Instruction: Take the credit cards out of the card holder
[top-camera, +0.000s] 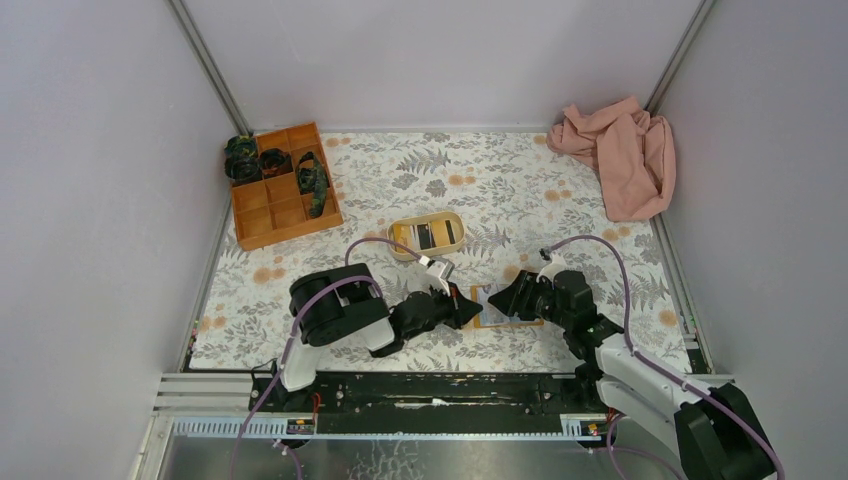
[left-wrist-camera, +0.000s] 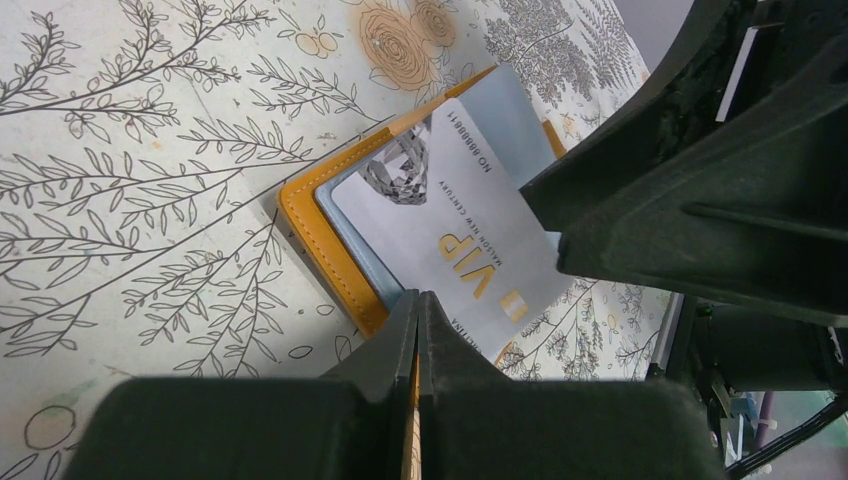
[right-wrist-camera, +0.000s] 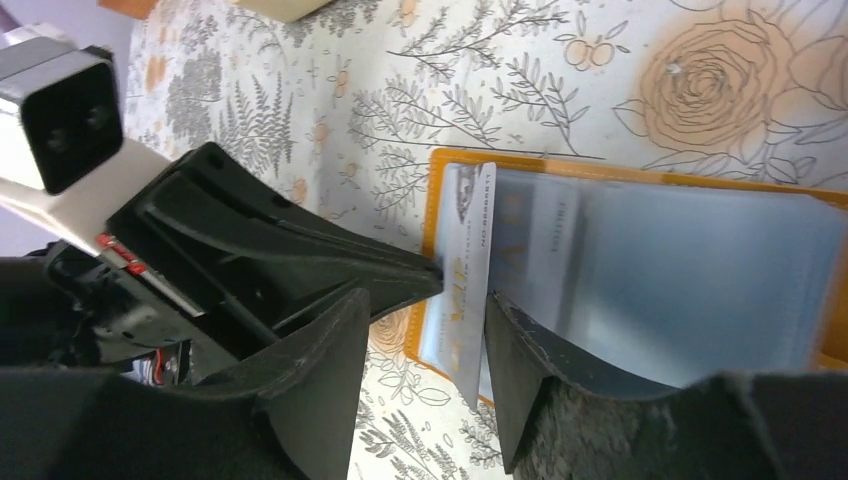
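The credit card tilts up from the card holder inside my open right gripper, so next I pinch its raised edge (right-wrist-camera: 487, 235) and hand it to my left gripper.
The card holder (top-camera: 497, 316) lies open on the flowered cloth between both arms, orange-tan outside (left-wrist-camera: 318, 243) and light blue inside (right-wrist-camera: 660, 270). My left gripper (left-wrist-camera: 418, 296) is shut on its orange near edge and sits at its left side (top-camera: 466, 309). A white credit card (left-wrist-camera: 450, 225) printed VIP sticks out of the holder, tilted up. My right gripper (right-wrist-camera: 428, 300) is open at the holder's right side (top-camera: 502, 299). The card's edge (right-wrist-camera: 470, 280) stands between its fingers, close to the right finger (right-wrist-camera: 520, 360). Other cards are in a tray.
A beige oval tray (top-camera: 427, 235) with dark cards stands just behind the holder. An orange compartment box (top-camera: 283, 185) sits at the back left. A pink cloth (top-camera: 620, 155) lies in the back right corner. White walls enclose the table.
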